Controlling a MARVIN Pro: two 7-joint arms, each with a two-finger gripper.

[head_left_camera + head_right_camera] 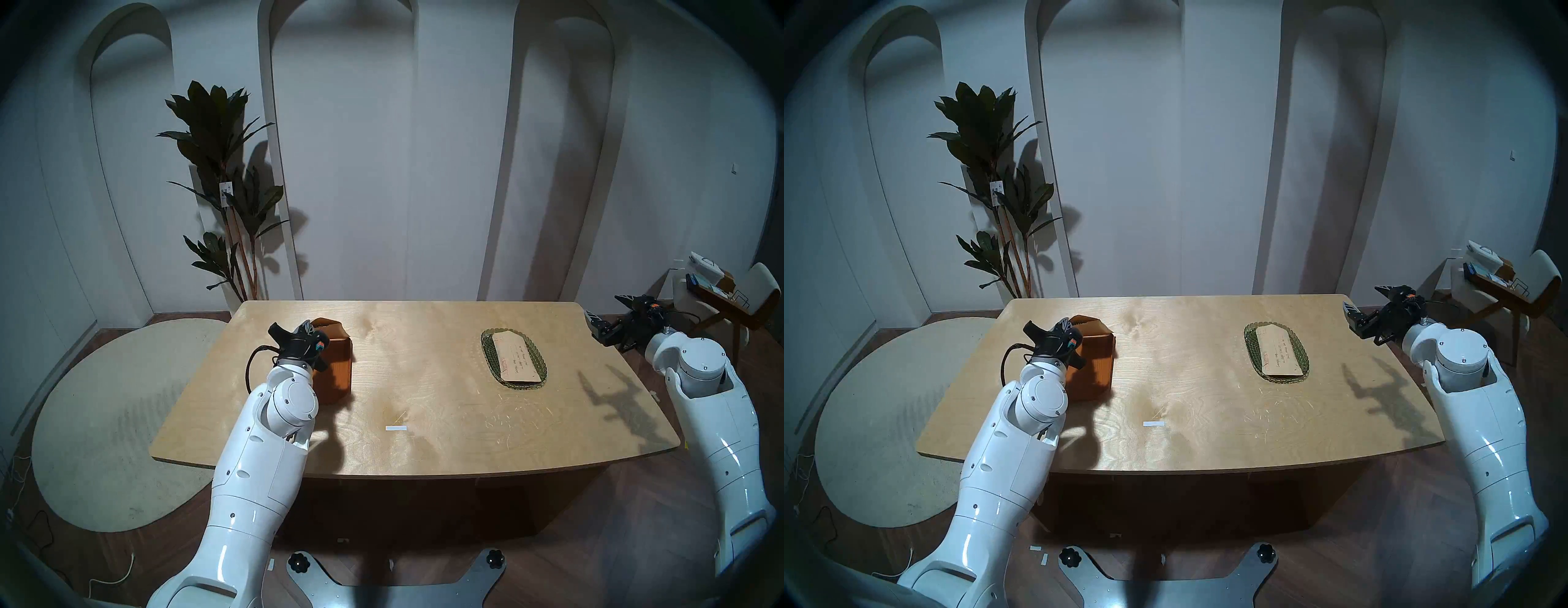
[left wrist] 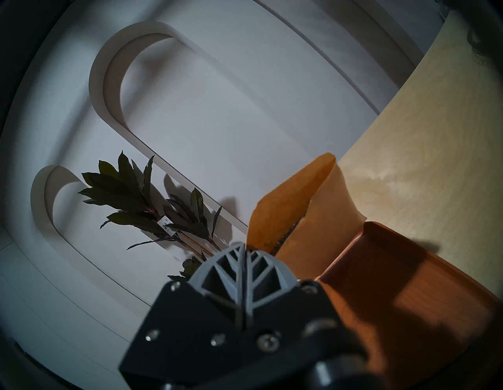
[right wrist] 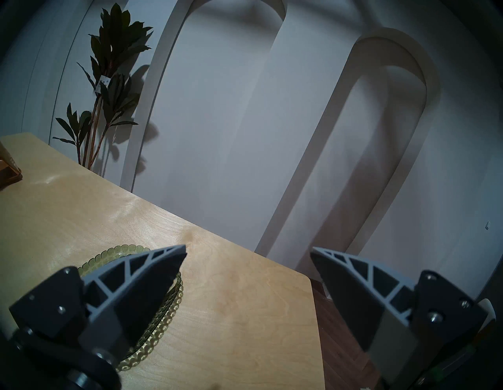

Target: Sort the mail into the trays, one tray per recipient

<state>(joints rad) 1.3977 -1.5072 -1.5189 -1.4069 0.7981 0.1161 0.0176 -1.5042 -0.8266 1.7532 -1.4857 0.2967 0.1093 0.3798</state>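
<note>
The tan envelope, now held upright over the tray's far end, will be let go by my left gripper in the far half of the orange-brown wooden tray (image 1: pixel 323 354) (image 2: pixel 354 314).
My left gripper (image 1: pixel 307 330) is shut on the edge of a tan envelope (image 1: pixel 331 327). It holds the envelope upright and curled over the far end of the orange-brown wooden tray (image 1: pixel 337 375). In the left wrist view the shut fingertips (image 2: pixel 243 252) pinch the envelope (image 2: pixel 313 218) above the tray (image 2: pixel 394 288). The second envelope (image 1: pixel 515 356), with handwriting and red marks, lies flat in the green glass dish (image 1: pixel 485 339) at the right. My right gripper (image 1: pixel 607 308) is open and empty, raised off the table's far right corner, beside the dish (image 3: pixel 163 321).
A small white strip (image 1: pixel 396 428) lies on the table (image 1: pixel 424 382) near the front middle. A potted plant (image 1: pixel 220 191) stands behind the far left corner. A chair with items (image 1: pixel 738 297) is at the right. A round rug (image 1: pixel 106 424) lies on the floor at the left.
</note>
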